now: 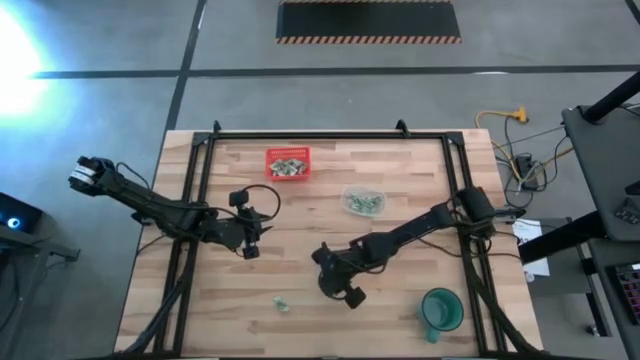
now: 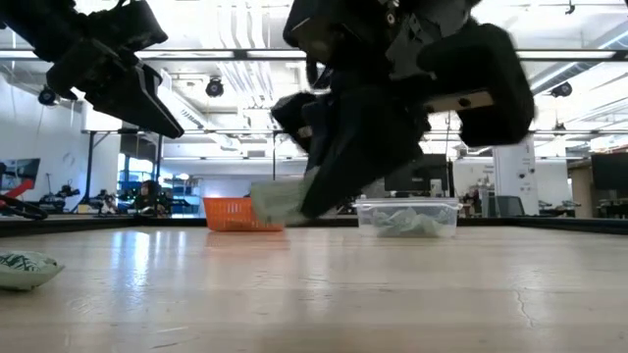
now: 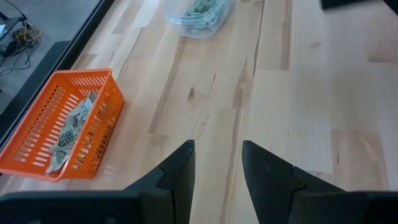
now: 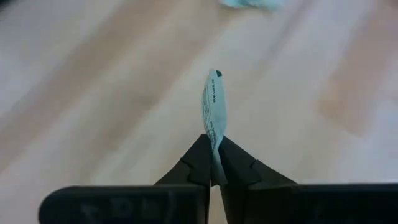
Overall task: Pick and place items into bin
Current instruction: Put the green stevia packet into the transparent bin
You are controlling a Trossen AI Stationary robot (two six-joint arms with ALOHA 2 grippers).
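Note:
The pale green wrapped piece, now above the table's near middle, will be let go by my right gripper, over the green pieces in the clear plastic tub (image 1: 364, 203).
My right gripper (image 4: 213, 140) is shut on one pale green wrapped piece (image 4: 214, 102) above the near middle of the table (image 1: 325, 275). In the low view the piece (image 2: 275, 201) shows at the dark fingers, off the wood. Another green piece (image 1: 282, 302) lies flat on the table near the front edge, also seen in the low view (image 2: 25, 270). The orange slotted bin (image 1: 288, 163) sits at the far side with several pieces in it (image 3: 71, 127). My left gripper (image 3: 217, 149) is open and empty, hovering left of centre (image 1: 252, 240). My right gripper pinches the wrapped piece by one crinkled end (image 4: 215, 144) between its two fingertips. The rest of the piece stands out edge-on past the fingertips. It is lifted clear of the table.
A clear plastic tub (image 1: 363, 201) holding more green pieces stands right of the bin, also seen in the low view (image 2: 407, 216). A green mug (image 1: 440, 308) sits at the near right corner. A black frame rail (image 1: 190, 170) edges the table. Bare wood lies between the arms.

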